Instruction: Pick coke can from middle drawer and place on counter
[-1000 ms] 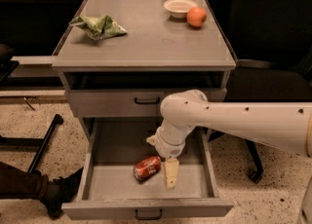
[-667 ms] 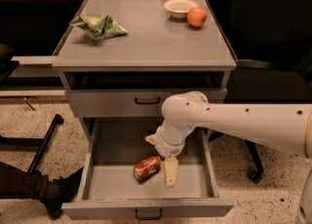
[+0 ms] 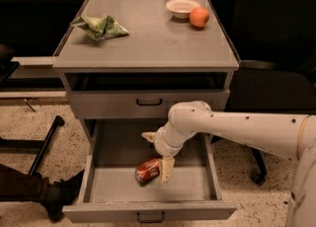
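The robot's gripper should close across the coke can in the middle drawer, by its end nearer the cabinet (image 3: 155, 166).
The coke can (image 3: 147, 170) lies on its side on the floor of the pulled-out middle drawer (image 3: 148, 211), left of centre. My gripper (image 3: 158, 153) is down inside the drawer, just above and right of the can, with its fingers spread open. One fingertip (image 3: 167, 170) stands against the can's right end; the other points back and left, clear of the can. The can is not held. The counter (image 3: 148, 43) is the grey top of the cabinet, above.
On the counter lie a green crumpled bag (image 3: 100, 26) at the left, and a white bowl (image 3: 181, 8) and an orange fruit (image 3: 199, 17) at the back right. The drawer above (image 3: 148, 103) is closed. A dark office chair (image 3: 276, 88) stands to the right.
My gripper has shifted slightly left and down toward the can, its lower fingertip now closer to the can's right end. The can has not moved.
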Controlling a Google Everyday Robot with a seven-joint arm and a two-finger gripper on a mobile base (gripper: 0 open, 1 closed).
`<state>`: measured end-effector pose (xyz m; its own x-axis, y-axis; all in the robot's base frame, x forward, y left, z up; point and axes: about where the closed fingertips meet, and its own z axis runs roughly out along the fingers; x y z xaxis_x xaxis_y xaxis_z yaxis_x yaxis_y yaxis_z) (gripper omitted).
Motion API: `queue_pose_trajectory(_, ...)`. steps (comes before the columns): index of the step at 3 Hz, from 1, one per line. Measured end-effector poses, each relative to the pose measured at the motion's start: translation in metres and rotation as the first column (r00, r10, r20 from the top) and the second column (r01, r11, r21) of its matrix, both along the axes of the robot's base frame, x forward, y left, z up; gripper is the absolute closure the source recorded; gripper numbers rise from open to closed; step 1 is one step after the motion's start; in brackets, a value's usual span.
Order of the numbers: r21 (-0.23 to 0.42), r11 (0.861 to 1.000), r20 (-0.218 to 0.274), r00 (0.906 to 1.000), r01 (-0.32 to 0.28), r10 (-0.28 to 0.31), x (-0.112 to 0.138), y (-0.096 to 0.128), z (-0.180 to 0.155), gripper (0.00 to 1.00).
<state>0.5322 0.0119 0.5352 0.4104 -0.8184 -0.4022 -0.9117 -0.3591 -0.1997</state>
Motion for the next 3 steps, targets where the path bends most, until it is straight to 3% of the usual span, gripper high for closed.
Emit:
queue_pose_trajectory(2, -0.01, 1.0, 0.003, 0.9999, 0.012, -0.012, 0.003, 0.001, -0.009, 0.0)
queue_pose_trajectory(3, -0.001, 1.0, 0.002, 0.9999, 0.014, -0.014, 0.026, 0.003, -0.04, 0.0)
